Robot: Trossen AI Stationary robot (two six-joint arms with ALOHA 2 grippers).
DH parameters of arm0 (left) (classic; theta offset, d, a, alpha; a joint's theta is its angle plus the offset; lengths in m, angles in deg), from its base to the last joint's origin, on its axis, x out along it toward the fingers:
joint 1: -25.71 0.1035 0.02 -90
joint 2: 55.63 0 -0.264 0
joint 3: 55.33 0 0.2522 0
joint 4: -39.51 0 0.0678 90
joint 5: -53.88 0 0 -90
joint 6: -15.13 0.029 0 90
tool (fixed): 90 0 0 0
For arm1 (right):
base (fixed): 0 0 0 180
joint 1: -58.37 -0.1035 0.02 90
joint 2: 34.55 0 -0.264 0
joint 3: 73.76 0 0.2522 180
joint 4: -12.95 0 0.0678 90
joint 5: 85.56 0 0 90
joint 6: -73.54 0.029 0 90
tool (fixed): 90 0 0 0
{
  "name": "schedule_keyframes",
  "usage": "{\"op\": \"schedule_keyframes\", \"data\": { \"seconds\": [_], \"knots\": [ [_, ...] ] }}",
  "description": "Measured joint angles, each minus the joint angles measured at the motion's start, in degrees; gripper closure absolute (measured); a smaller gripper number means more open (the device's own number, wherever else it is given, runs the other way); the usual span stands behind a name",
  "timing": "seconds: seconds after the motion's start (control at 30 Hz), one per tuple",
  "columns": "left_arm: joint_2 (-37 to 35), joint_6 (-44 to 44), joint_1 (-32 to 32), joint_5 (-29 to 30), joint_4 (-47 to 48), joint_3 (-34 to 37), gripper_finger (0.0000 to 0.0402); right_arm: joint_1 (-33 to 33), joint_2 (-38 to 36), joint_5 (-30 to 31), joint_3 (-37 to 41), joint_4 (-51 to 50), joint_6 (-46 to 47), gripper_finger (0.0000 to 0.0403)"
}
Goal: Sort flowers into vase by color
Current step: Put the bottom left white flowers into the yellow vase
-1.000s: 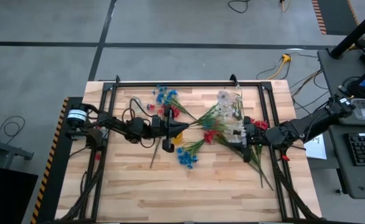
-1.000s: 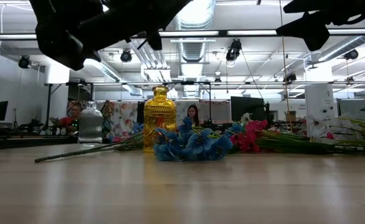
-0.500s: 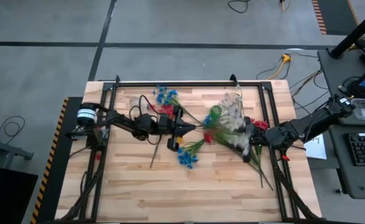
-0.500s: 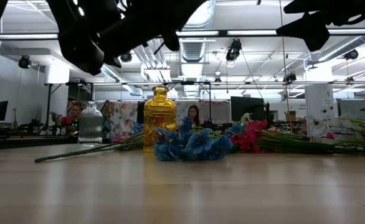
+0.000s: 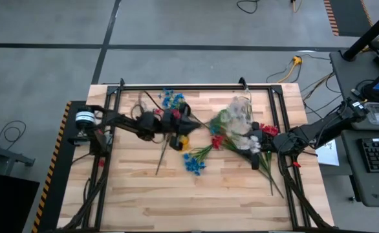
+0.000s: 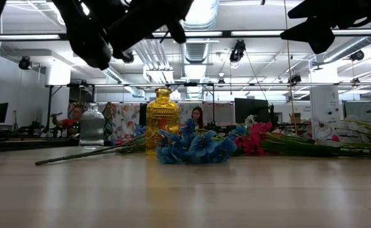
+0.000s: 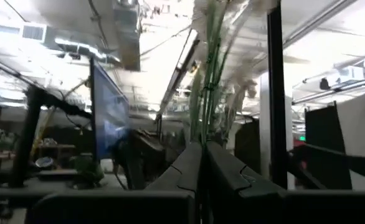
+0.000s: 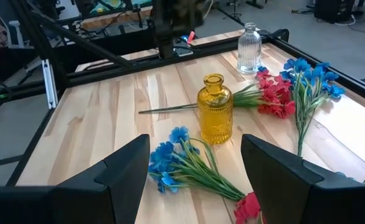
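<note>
Next, I release the white flower sprig with my left gripper on the bare wood just nearer than the middle blue flowers (image 5: 174, 184).
My left gripper (image 5: 191, 123) hangs above the table's middle, shut on a white flower sprig (image 5: 236, 116). Its green stems (image 7: 204, 93) rise from my fingertips to white blossoms (image 7: 232, 18). Below it stands the yellow vase (image 8: 215, 109), with a clear ribbed vase (image 8: 249, 48) farther off; both stand upright on their bases. Blue flowers (image 8: 170, 158), red flowers (image 8: 273, 96) and more blue flowers (image 8: 307, 74) lie flat on the wood. My right gripper (image 8: 195, 180) waits open at the table's right, holding nothing. My left gripper pinches the white sprig's green stems (image 7: 202, 134) near their lower end between its two shut fingers. The fingers come from the table's left, slanting upward. The sprig is lifted clear of the table and runs on past the fingertips toward the table's right.
More flowers with long green stems (image 5: 267, 171) lie around my right gripper at the table's right. A black frame (image 5: 176, 86) runs along the far edge and both sides. Bare wood (image 5: 176, 200) fills the near half.
My left gripper, still shut, has risen a little and gone toward the far edge, rolling its wrist. The white sprig has swung with it, clear of the table.
</note>
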Motion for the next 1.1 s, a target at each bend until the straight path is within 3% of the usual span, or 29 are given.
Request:
{"op": "schedule_keyframes", "data": {
  "seconds": [0.27, 0.47, 0.63, 0.73, 0.9, 1.1],
  "knots": [
    [-15.1, -2.4, 10.4, -1.0, -0.1, 11.9, 0.0402, 0.0, 0.1, 0.0, 0.0, 0.0, 0.0, 0.0158],
    [-21.7, -5.7, 12.3, 1.5, -0.1, 19.3, 0.0402, 0.0, 1.5, 0.0, 0.0, 0.7, -3.2, 0.0158],
    [-24.0, -10.9, 10.9, 1.5, -0.2, 23.2, 0.0402, 0.0, 3.7, 0.0, 0.0, 2.4, -5.3, 0.0158],
    [-24.4, -19.8, 9.7, 0.6, -0.1, 25.7, 0.0402, 0.0, 5.0, 0.0, 0.0, 2.6, -5.5, 0.0158],
    [-24.6, -35.2, 4.7, -9.8, 0.4, 31.2, 0.0402, 0.0, 6.7, 0.0, 0.0, 2.6, -4.0, 0.0158],
    [-27.8, -42.2, -1.0, -7.2, 2.8, 38.3, 0.0402, 0.0, 7.5, 0.0, 0.0, 3.0, -4.0, 0.0158]
  ]
}}
